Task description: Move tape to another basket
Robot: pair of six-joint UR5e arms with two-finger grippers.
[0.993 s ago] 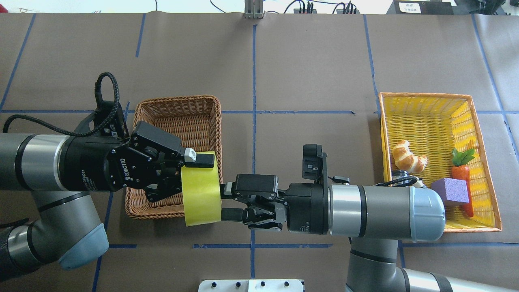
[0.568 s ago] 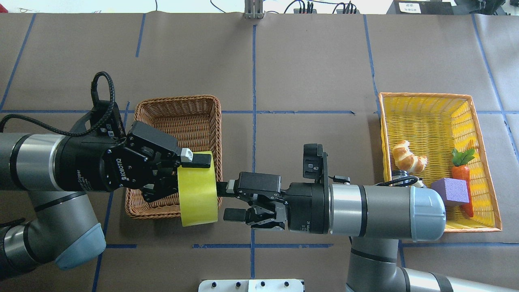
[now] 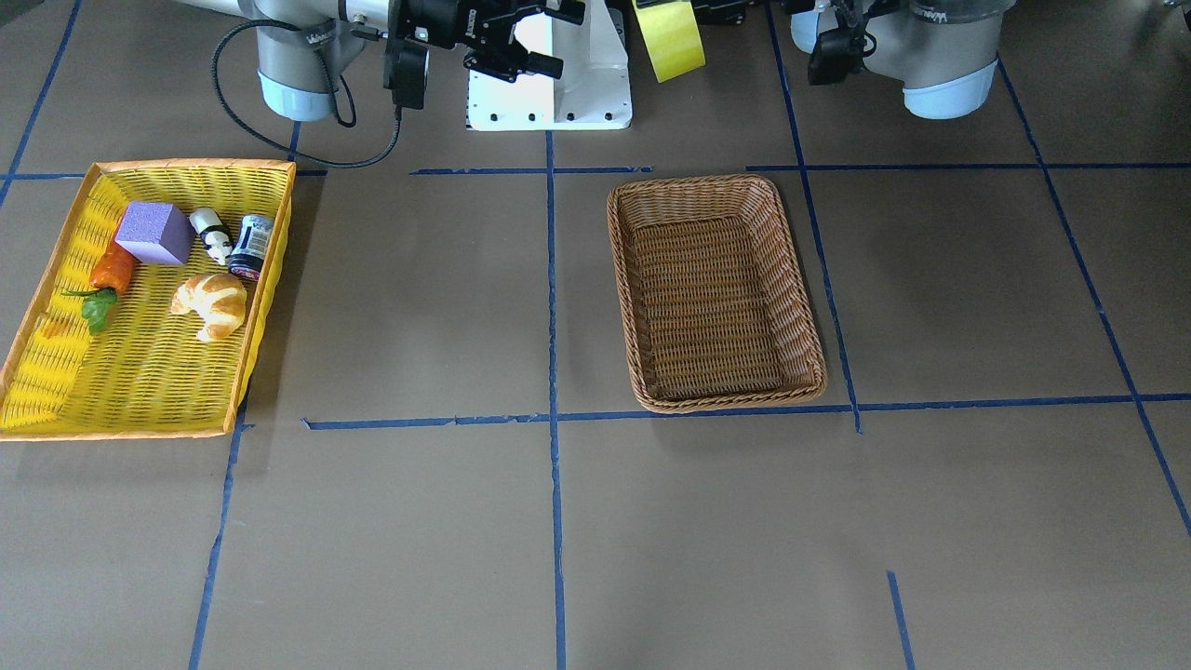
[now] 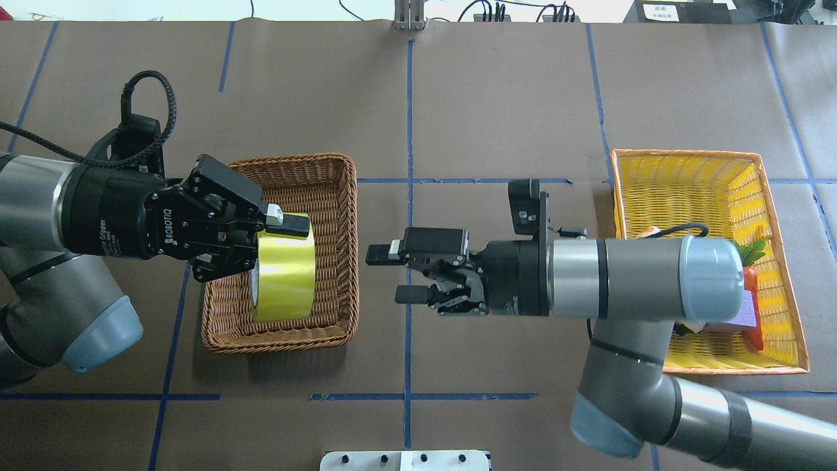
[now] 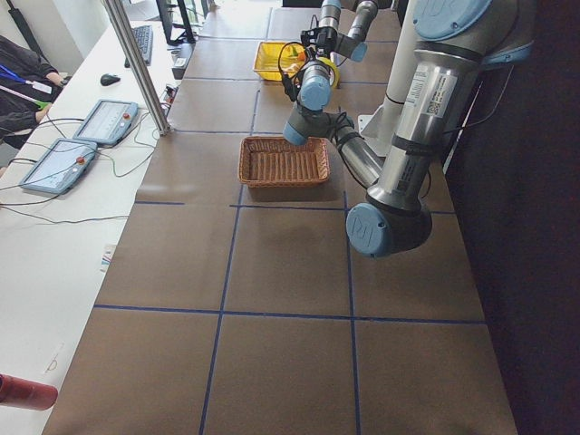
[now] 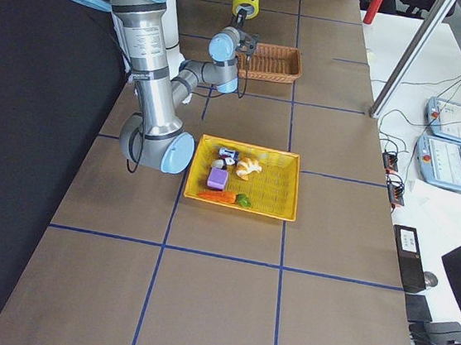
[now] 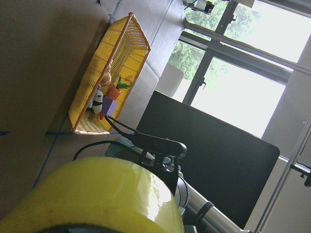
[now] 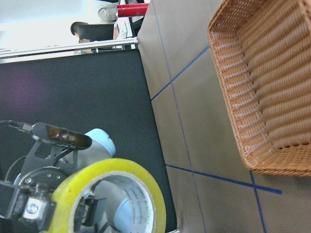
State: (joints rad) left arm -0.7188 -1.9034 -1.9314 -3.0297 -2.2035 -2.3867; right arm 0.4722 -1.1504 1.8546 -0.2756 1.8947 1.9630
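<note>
My left gripper is going to release the yellow-green tape on the woven bottom near the middle of the brown wicker basket point(image 3: 727, 274).
The yellow-green tape point(image 4: 284, 271) hangs on edge in my left gripper point(image 4: 278, 242), which is shut on its upper wall, one finger outside and one inside the core. The tape is above the inside of the brown wicker basket point(image 4: 288, 159), over its near right part, and well above it in the front-facing view point(image 3: 668, 33). The basket point(image 3: 693, 181) holds nothing. My right gripper point(image 4: 391, 275) is open and empty, to the right of the basket and apart from the tape. The right wrist view shows the tape point(image 8: 107, 189) with its white printed core.
A yellow basket with an orange rim point(image 4: 686, 154) stands at the right, holding a croissant point(image 3: 212, 302), a purple block point(image 3: 153, 233), a carrot point(image 3: 107, 270) and a small can point(image 3: 251, 247). My right forearm reaches over it. A white base plate point(image 3: 558, 93) sits at the robot's edge.
My left gripper has carried the tape a little left and away from the robot. My right gripper, open, has drawn back to the right, away from the tape.
</note>
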